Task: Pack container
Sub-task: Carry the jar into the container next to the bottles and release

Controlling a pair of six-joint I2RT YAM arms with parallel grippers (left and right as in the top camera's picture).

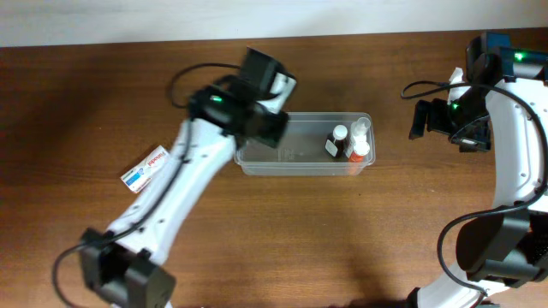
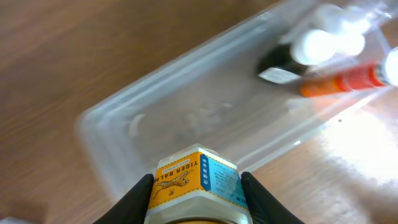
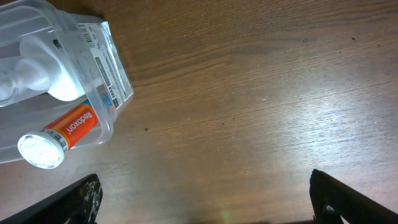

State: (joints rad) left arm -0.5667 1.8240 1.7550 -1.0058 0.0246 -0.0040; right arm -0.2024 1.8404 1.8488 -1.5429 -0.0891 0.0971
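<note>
I will use my left gripper to set the Tiger Balm jar, now held over the container's end, down on the clear container's bottom close beside the dark bottle (image 1: 317,151) (image 2: 246,94).
The clear plastic container (image 1: 291,161) sits mid-table and shows in the left wrist view (image 2: 130,118) and the right wrist view (image 3: 106,68). Its right end holds a dark bottle with a white cap (image 1: 336,142), a white bottle (image 1: 360,133) and an orange-labelled bottle (image 3: 65,130). My left gripper (image 2: 198,190) is shut on an orange and blue Tiger Balm jar (image 2: 196,180) and holds it over the container's left end. My right gripper (image 3: 202,199) is open and empty over bare table to the right of the container.
A small white, red and blue box (image 1: 144,168) lies on the table left of the left arm. The right arm (image 1: 522,128) stands along the right edge. Black cables (image 1: 184,77) loop near both arms.
</note>
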